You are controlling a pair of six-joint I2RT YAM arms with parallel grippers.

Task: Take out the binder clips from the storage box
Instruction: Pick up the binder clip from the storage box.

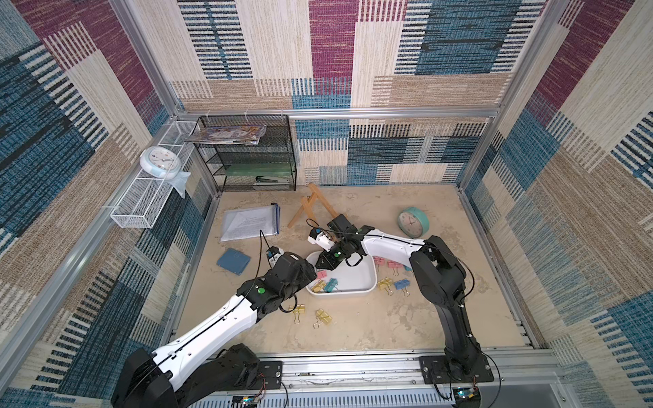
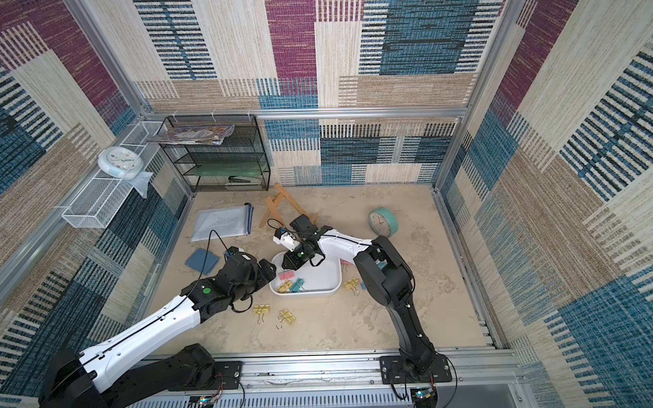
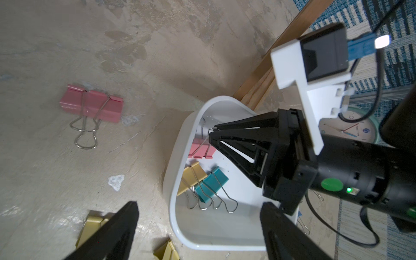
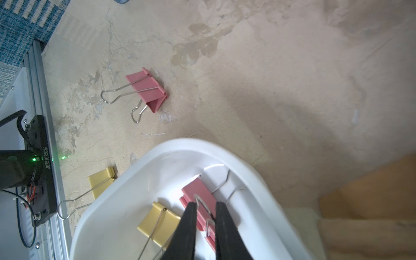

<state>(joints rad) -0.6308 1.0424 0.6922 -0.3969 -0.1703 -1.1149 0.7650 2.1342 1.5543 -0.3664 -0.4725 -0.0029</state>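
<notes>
Next, I close my right gripper and lift the pink clip (image 3: 204, 144) by its wire handle, because the handle is already between the gripper's slightly open fingers.
The white storage box (image 1: 367, 282) (image 2: 332, 282) sits mid-table. Inside it lie a pink binder clip (image 4: 200, 195) (image 3: 201, 150), a yellow one (image 3: 191, 177) and a teal one (image 3: 211, 184). My right gripper (image 4: 204, 206) (image 1: 319, 263) reaches into the box's far end and is part open around the pink clip's wire handle. My left gripper (image 3: 200, 204) hovers open over the box's near left end with nothing between its fingers. Outside the box lie two yellow clips (image 1: 298, 309) at the front. To its right are pink (image 1: 379, 261), yellow (image 1: 385, 283) and blue (image 1: 401, 283) clips.
A wooden easel (image 1: 311, 208) lies just behind the box. A teal clock (image 1: 413, 222) stands at the back right. A document pouch (image 1: 249, 222) and a blue notebook (image 1: 233, 261) lie to the left. A black mesh rack (image 1: 247, 152) and a white wire basket (image 1: 141, 201) are at the back left.
</notes>
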